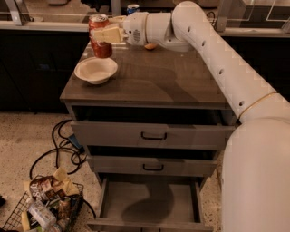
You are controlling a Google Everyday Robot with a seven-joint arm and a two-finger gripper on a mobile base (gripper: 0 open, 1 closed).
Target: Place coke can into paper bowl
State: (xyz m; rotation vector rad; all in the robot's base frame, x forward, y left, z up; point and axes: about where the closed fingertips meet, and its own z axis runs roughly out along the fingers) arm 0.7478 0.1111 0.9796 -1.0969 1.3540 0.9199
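My gripper has the coke can, which hangs just above the bowl's far rim. It will let go of the can upright in the middle of the off-white paper bowl (95, 71).
The coke can (99, 47), red with a silver top, hangs in the air above the far left of the cabinet top. My gripper (105, 35) is shut on the can, its cream fingers (108, 34) clamped across its middle. The paper bowl (95, 70), shallow and off-white, sits on the cabinet top at the left, just below and in front of the can. The can's base is a little above the bowl's far rim. My white arm reaches in from the right.
A dark blue can (132, 8) stands at the back. A round orange fruit (150, 45) lies behind my wrist. The grey cabinet (172, 81) has a bottom drawer (149, 204) pulled open. Cables and a wire basket of packets (43, 204) lie on the floor at left.
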